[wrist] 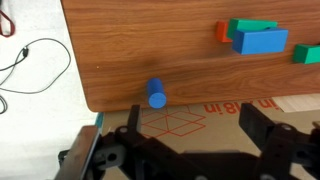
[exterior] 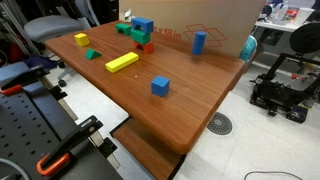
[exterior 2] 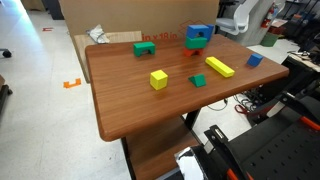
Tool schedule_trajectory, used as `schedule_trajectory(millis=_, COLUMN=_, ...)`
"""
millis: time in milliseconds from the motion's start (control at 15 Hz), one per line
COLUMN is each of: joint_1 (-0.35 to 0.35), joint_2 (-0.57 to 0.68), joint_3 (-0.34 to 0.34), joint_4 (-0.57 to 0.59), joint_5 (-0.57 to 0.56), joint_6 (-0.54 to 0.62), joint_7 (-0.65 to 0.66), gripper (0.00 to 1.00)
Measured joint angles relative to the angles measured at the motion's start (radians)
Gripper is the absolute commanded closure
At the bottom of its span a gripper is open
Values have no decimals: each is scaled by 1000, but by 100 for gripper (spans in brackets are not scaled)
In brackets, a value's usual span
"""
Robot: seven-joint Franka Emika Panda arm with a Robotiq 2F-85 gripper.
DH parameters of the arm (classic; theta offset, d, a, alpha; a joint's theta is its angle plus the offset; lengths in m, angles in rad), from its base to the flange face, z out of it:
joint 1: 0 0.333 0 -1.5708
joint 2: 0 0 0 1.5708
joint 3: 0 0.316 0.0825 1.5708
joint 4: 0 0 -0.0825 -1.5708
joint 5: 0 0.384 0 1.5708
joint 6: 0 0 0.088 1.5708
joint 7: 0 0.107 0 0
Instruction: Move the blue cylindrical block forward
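Next, I close my gripper on the upper end (exterior: pixel 200 36) (wrist: pixel 157 100) of the blue cylindrical block, which stands upright near the cardboard box.
The blue cylindrical block (exterior: pixel 199 41) stands upright near the far edge of the wooden table (exterior: pixel 180 110), close to the cardboard box. In the wrist view I see its top from above (wrist: pixel 156 95), right at the table edge. My gripper (wrist: pixel 194 122) is open and empty. It hangs over the cardboard box just past that edge, with the cylinder off towards its left finger. The gripper does not show in either exterior view. In the exterior view that shows the table (exterior 2: pixel 120 100) from another side, the cylinder is partly hidden behind the blue block on top of the stack.
A stack of blue, green and red blocks (exterior: pixel 140 30) (wrist: pixel 255 38) stands at the table's far side. A blue cube (exterior: pixel 160 87), a long yellow block (exterior: pixel 122 62), a yellow cube (exterior: pixel 81 40) and a small green block (exterior: pixel 91 54) are spread over the table. The cardboard box (wrist: pixel 200 115) lies against the edge.
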Motion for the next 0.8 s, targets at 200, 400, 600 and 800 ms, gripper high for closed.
schedule_trajectory(millis=200, joint_1=-27, joint_2=76, joint_3=15, joint_4=96, joint_5=0, joint_6=-64, joint_7=0, gripper=0)
schedule_trajectory(millis=400, joint_1=-31, joint_2=152, joint_3=19, joint_4=171, joint_5=-7, joint_6=-95, joint_7=4, gripper=0)
schedule_trajectory(millis=600, joint_1=-31, joint_2=223, joint_3=26, joint_4=231, joint_5=-30, joint_6=-105, joint_7=19, gripper=0)
schedule_trajectory(millis=800, joint_1=-24, joint_2=281, joint_3=30, joint_4=280, joint_5=-77, joint_6=-110, joint_7=57, gripper=0)
